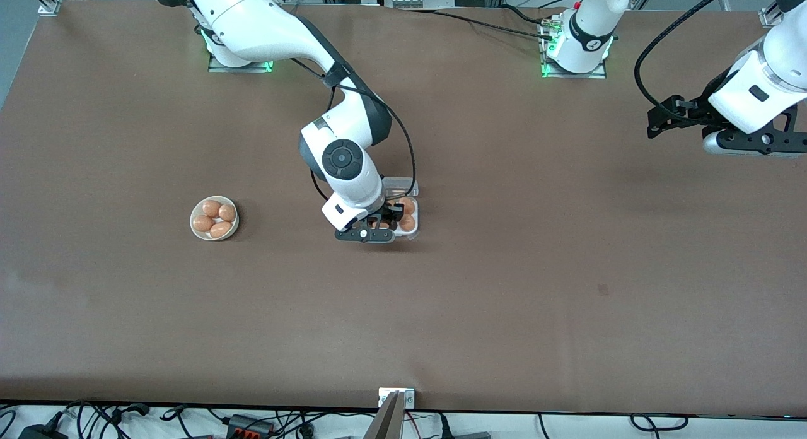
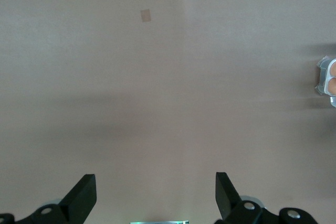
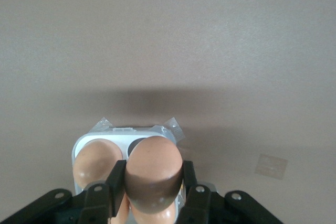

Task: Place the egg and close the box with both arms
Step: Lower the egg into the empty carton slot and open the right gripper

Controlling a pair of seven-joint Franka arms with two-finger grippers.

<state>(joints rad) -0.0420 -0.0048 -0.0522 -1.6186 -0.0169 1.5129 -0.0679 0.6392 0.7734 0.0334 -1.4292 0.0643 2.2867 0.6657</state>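
Note:
Next, I release the brown egg from my right gripper in the box's open cell (image 1: 389, 223) (image 3: 151, 151), away from the lid, toward the bowl.
The box (image 1: 410, 232) is a small white egg carton near the table's middle, its clear lid (image 1: 401, 187) hinged open toward the robots' bases. Brown eggs (image 1: 407, 214) lie in it. My right gripper (image 1: 383, 222) is over the box, shut on a brown egg (image 3: 153, 166). In the right wrist view the box (image 3: 83, 142) shows under the held egg, with one egg (image 3: 94, 163) in a cell and a dark open cell beside it. My left gripper (image 1: 656, 120) waits open and empty in the air over the left arm's end of the table; its fingers (image 2: 84, 198) stand wide apart.
A round white bowl (image 1: 195, 228) with several brown eggs stands toward the right arm's end of the table. A small tape mark (image 1: 603, 289) lies on the brown tabletop nearer the front camera. The box's edge shows in the left wrist view (image 2: 321, 76).

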